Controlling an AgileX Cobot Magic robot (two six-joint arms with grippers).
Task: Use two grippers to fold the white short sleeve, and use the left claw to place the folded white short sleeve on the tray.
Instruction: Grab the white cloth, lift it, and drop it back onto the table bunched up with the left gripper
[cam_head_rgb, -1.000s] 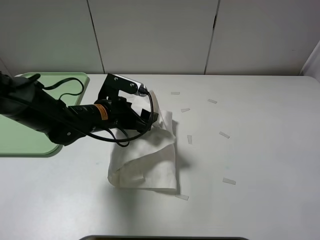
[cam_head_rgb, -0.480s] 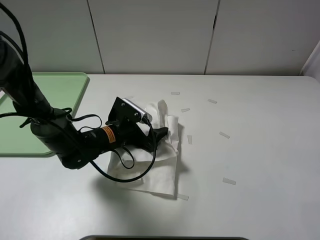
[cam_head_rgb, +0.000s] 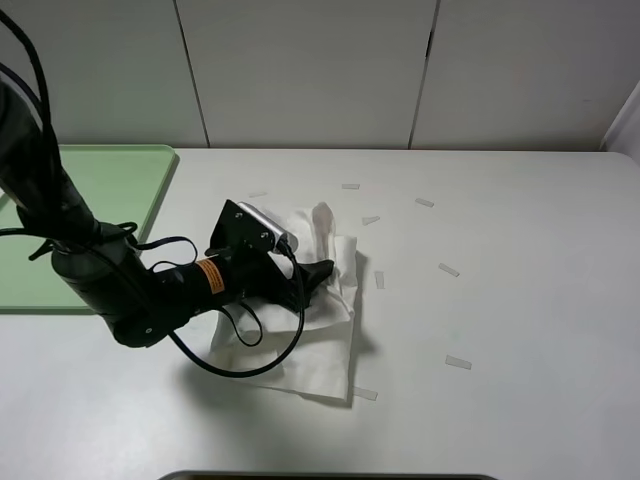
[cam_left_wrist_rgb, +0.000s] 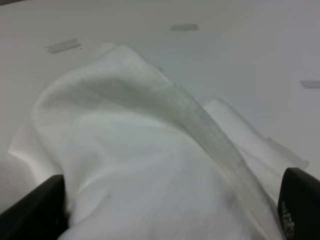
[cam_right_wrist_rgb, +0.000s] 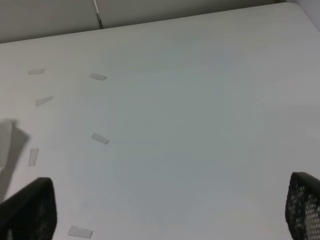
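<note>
The next step is for my left gripper to close on the middle of the tray-side edge (cam_head_rgb: 234, 318) of the white short sleeve, to carry it onto the tray.
The white shirt (cam_head_rgb: 325, 345) lies folded in a crumpled bundle at the table's middle. My left gripper (cam_head_rgb: 316, 274) reaches over from the left and sits low on the bundle's upper part. In the left wrist view the shirt (cam_left_wrist_rgb: 145, 150) bulges between the black fingertips (cam_left_wrist_rgb: 46, 209), which stand wide apart, so the left gripper (cam_left_wrist_rgb: 170, 215) is open around the cloth. The pale-green tray (cam_head_rgb: 115, 180) lies at the far left, partly behind the left arm. My right gripper (cam_right_wrist_rgb: 167, 212) is open and empty over bare table; it does not show in the exterior view.
Several small pale strips lie on the white table to the right of the shirt, such as one (cam_head_rgb: 448, 270) and another (cam_head_rgb: 458, 362); one strip (cam_head_rgb: 364, 394) sits at the shirt's near corner. A panelled wall stands behind the table.
The left arm has come down and nearer, with its gripper now low on the bundle. The raised fold of the shirt still stands up beside the left gripper.
</note>
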